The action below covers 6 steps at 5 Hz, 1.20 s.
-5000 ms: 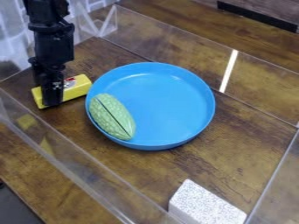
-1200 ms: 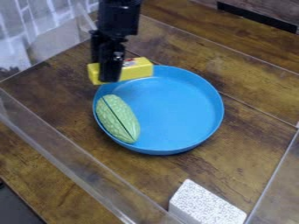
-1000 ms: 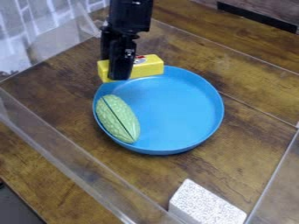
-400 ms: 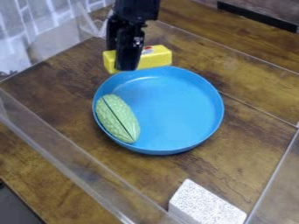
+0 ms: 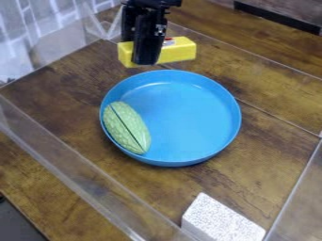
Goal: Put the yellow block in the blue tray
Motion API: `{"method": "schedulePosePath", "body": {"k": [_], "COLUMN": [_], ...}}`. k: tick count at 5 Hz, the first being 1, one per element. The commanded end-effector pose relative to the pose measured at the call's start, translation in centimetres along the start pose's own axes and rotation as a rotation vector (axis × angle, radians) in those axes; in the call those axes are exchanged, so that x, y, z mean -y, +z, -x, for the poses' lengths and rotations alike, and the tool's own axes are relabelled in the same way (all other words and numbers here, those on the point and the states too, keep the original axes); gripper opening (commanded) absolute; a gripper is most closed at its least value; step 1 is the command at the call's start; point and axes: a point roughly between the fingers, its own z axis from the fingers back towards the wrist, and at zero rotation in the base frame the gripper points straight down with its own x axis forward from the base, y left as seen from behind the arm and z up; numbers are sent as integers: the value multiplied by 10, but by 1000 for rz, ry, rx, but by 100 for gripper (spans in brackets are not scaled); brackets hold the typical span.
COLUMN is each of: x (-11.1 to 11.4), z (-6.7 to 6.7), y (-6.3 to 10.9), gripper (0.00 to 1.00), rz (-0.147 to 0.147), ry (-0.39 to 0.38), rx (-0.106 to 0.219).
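I will let go of the yellow block, which hangs above the tray's far rim now, in the blue tray, across the tray's bare bottom beside the green ribbed oval [image 5: 191,138].
The yellow block [image 5: 179,49] hangs in the air above the far rim of the blue tray [image 5: 189,113], lifted clear of the table. My black gripper [image 5: 147,49] comes down from the top edge and is shut on the yellow block near its left end. A white and red label shows on the block's right part. The tray is a wide round dish in the middle of the wooden table.
A green ribbed oval [image 5: 124,126] lies inside the tray at its left side. A white speckled block [image 5: 223,220] sits at the near edge. Clear plastic walls [image 5: 75,188] border the table at left and front.
The gripper has carried the yellow block up and to the right, from beside the tray's left rim to above its far rim. The tray and green oval shifted slightly to the right.
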Motion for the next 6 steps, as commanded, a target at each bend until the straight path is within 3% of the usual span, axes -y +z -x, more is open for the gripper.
{"method": "schedulePosePath", "body": {"k": [1, 6], "x": [16, 42], "z": [-4, -9], "y": [34, 29], "gripper": [0, 0], "rz": [-68, -74], "ry": [-14, -10], "rx": [89, 81]}}
